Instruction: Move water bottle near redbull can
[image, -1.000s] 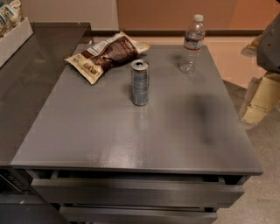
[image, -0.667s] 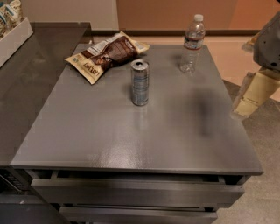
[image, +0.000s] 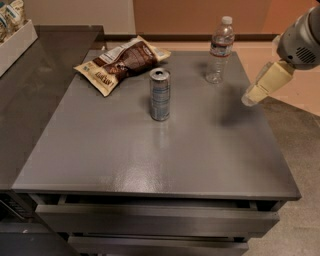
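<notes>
I will next move my gripper to the water bottle's upper half (image: 222, 44), a little below its white cap, and close it there.
The water bottle (image: 219, 49) stands upright near the far right corner of the grey table (image: 165, 150); it is clear plastic with a white cap and a pale label. The redbull can (image: 160, 94) stands upright near the table's middle, to the left of and nearer than the bottle. My gripper (image: 255, 91) hangs over the table's right edge, to the right of and a little nearer than the bottle. It touches nothing and casts a shadow on the table top.
A brown and cream snack bag (image: 120, 62) lies at the far left of the table, behind the can. A dark counter (image: 35, 85) adjoins on the left with a white tray (image: 15, 40) of packets. Drawers (image: 155, 220) sit below the front edge.
My gripper has moved to the left, from beside the table's right edge towards the bottle. The bottle, can and bag have not moved.
</notes>
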